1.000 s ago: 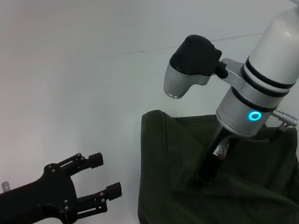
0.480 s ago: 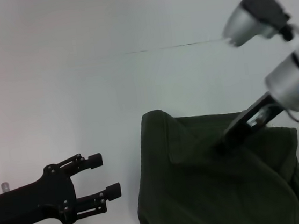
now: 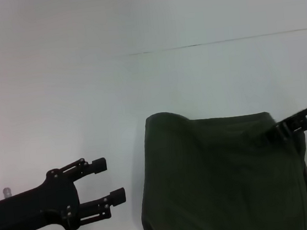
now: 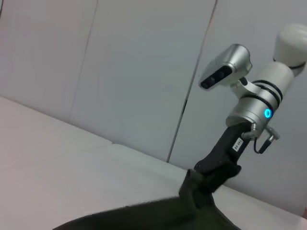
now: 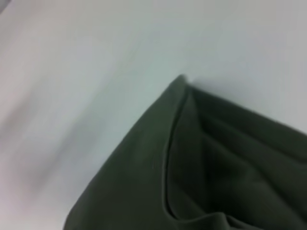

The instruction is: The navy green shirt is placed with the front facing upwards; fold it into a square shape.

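Next, my right gripper releases the top corner of the navy green shirt over the far end of the block's layered side edge [image 3: 297,128].
The navy green shirt [image 3: 222,179] lies folded into a rough block at the near right of the white table, showing plain dark green with no print in sight. My right gripper [image 3: 281,129] reaches in from the right edge and is shut on the shirt's far right corner. In the left wrist view the cloth [image 4: 158,215] rises to a peak at the right gripper [image 4: 208,179]. The right wrist view shows a layered corner of the shirt [image 5: 216,167]. My left gripper [image 3: 112,181] is open and empty, low at the near left, apart from the shirt.
The white table [image 3: 84,89] spreads to the left and behind the shirt. A thin dark seam [image 3: 217,42] runs across its far part. A pale panelled wall [image 4: 120,72] stands behind the table.
My right arm has swung from the middle of the shirt out to the right, almost leaving the head view. The shirt's top surface is smoother now. The left arm has not moved.
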Available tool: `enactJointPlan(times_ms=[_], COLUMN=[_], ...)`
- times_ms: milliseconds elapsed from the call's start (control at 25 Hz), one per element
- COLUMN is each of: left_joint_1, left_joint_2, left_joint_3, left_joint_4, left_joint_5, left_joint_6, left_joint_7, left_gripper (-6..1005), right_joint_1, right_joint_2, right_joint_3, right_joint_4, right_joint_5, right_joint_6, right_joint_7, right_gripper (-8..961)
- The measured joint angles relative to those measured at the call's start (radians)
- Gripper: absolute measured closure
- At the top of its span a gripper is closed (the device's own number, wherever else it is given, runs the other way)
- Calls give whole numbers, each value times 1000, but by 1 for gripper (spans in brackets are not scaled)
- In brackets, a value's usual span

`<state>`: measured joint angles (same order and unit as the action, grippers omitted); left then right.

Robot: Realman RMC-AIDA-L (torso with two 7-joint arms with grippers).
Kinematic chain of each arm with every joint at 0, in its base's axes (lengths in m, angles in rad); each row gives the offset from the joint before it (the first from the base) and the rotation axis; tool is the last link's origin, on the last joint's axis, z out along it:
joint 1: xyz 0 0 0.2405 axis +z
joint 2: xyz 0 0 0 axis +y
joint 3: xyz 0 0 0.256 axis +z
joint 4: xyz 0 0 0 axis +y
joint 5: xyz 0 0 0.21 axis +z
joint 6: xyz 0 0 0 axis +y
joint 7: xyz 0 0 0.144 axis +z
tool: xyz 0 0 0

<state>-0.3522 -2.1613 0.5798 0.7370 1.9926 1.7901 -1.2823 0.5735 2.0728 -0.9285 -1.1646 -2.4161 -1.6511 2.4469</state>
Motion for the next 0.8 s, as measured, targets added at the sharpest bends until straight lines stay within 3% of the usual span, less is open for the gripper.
enactJointPlan(times_ms=[320, 640, 800], left_joint_1=[-6, -14, -17], left_joint_2=[0, 1, 0], left_joint_3=[0, 0, 1], left_joint_4=[-18, -41, -50], left_joint_5=[-4, -6, -8], left_joint_6=[-4, -5, -5], left_joint_7=[0, -5, -6], left_gripper=[152, 152, 151], right_joint_1=[-1, -4, -11], right_joint_2=[3, 9, 0], right_joint_3=[138, 219, 266], right_joint_4=[117, 149, 170], right_joint_5=[9, 24, 45], right_joint_6=[72, 96, 100], right_joint_7=[-89, -130, -137], right_gripper=[939, 938, 938])
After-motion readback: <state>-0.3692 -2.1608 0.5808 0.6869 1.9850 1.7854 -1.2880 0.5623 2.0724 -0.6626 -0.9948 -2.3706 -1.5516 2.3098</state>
